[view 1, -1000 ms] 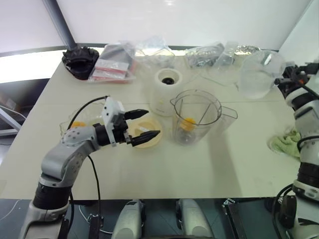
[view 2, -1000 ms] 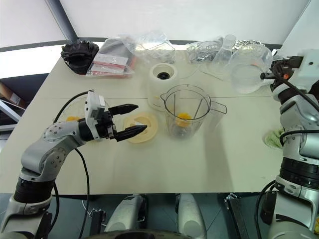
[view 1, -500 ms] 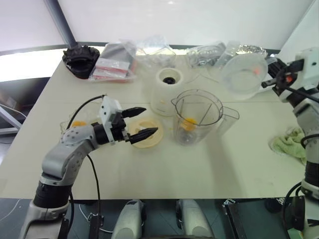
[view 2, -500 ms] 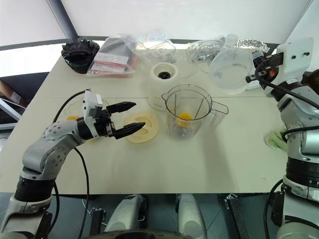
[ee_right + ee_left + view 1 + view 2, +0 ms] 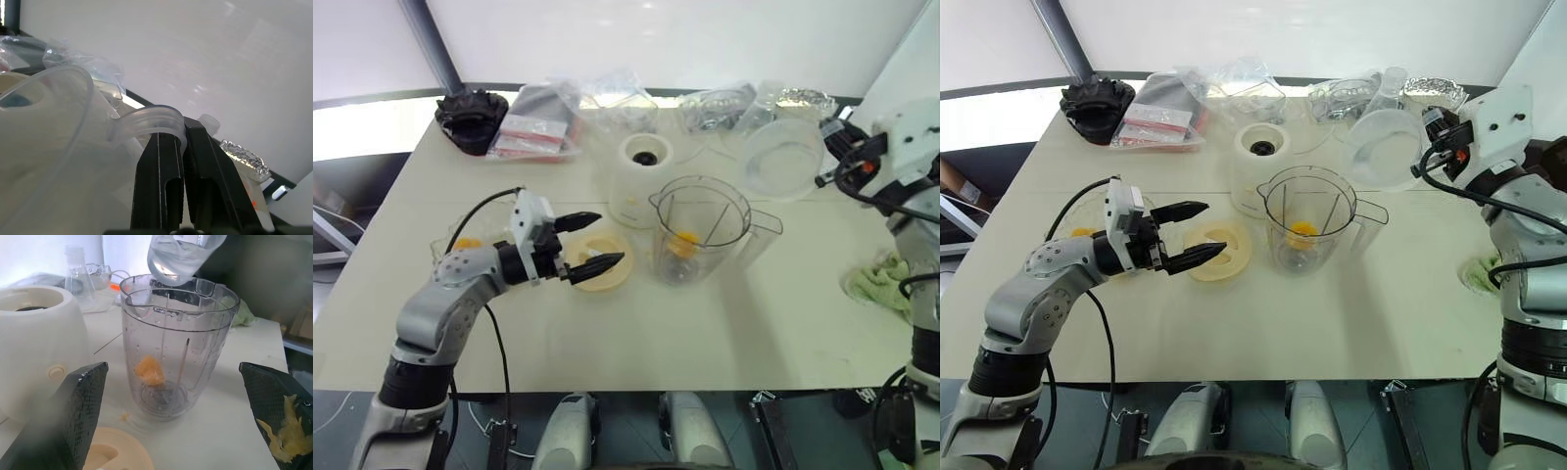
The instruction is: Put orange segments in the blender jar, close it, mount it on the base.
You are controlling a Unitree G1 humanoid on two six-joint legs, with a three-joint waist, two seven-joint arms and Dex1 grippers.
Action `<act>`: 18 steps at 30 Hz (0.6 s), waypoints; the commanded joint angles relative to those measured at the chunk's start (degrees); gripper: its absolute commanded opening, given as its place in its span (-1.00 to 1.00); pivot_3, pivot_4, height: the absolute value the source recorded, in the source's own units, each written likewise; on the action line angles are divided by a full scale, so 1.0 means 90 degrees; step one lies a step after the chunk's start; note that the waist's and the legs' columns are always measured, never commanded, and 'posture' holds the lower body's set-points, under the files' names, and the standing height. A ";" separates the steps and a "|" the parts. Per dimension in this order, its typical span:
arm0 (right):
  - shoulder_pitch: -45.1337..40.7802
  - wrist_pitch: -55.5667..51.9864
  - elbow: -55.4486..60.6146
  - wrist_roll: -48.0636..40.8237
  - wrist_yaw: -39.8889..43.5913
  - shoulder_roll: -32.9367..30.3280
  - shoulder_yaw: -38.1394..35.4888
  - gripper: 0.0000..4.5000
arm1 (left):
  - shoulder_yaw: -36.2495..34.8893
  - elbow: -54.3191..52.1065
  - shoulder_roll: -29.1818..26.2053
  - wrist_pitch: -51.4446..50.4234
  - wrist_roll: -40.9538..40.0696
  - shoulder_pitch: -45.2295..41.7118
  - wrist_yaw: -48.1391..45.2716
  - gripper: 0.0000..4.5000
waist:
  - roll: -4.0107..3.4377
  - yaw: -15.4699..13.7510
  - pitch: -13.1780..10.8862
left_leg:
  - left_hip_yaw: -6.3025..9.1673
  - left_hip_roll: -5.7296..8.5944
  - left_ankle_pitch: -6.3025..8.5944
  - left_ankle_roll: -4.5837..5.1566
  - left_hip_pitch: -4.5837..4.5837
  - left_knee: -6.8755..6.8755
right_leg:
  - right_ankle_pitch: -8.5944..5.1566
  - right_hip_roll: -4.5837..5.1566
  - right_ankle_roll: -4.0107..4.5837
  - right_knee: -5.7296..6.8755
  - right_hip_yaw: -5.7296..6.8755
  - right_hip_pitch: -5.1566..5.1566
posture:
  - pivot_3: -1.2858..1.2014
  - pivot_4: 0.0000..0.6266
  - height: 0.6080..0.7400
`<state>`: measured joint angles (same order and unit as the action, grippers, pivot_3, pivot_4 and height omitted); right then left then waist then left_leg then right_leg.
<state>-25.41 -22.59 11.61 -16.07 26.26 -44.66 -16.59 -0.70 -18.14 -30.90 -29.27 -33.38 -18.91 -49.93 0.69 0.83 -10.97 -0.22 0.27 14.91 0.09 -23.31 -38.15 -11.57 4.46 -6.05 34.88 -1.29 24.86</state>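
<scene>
I should set the clear jug with my right gripper on the bare tabletop [image 5: 808,252] between blender jar and green cloth.
The blender jar [image 5: 700,230] stands upright and uncovered mid-table, with one of the orange segments [image 5: 149,371] at its bottom by the blade. Behind it on its left sits the cream base [image 5: 641,176]. More orange segments [image 5: 465,244] lie in a shallow clear dish at the left. My left gripper [image 5: 589,241] hovers open above the flat cream lid [image 5: 607,276], pointing at the jar, with orange pulp [image 5: 288,431] stuck to one finger. My right gripper [image 5: 183,129] is shut on the handle of a clear jug [image 5: 1381,147], held tilted in the air behind and to the right of the jar.
A black object [image 5: 470,117], plastic bags [image 5: 538,122], a flask [image 5: 1389,86] and foil [image 5: 798,96] line the table's far edge. A green cloth [image 5: 876,282] lies near the right edge. Bare tabletop runs along the front.
My right arm has carried the clear jug leftward toward the blender jar and rolled it. The left arm has not moved.
</scene>
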 commanded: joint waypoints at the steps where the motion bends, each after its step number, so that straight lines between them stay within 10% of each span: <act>1: -0.0072 0.0406 0.0343 0.0210 0.0064 -0.0174 -0.0113 -0.98 | 0.0027 -0.0110 -0.0003 0.0135 0.0041 -0.0135 -0.0030 1.00 | 0.0000 -0.0006 0.0000 | -0.0001 0.0000 0.0000 0.0000 0.0000 0.0000 | 0.0000 0.0000 0.0000 0.0000 0.0000 0.0000 | 0.03 -0.52 1.00; 18: -0.0067 0.0548 0.0203 0.0436 0.0189 0.0029 -0.0125 -0.98 | 0.0082 -0.0088 0.0005 0.0183 0.0093 -0.0138 -0.0030 1.00 | 0.0001 -0.0002 0.0000 | -0.0006 0.0001 0.0000 0.0000 0.0001 -0.0002 | 0.0000 0.0000 0.0000 0.0003 0.0000 0.0000 | 0.03 -0.52 1.00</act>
<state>-24.59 -16.52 11.63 -9.90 29.39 -45.51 -14.73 0.34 -18.13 -30.85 -28.98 -32.90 -19.42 -50.03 0.70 0.81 -10.97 -0.28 0.28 14.91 0.09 -23.29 -38.17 -11.57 4.45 -6.05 34.91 -1.28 24.86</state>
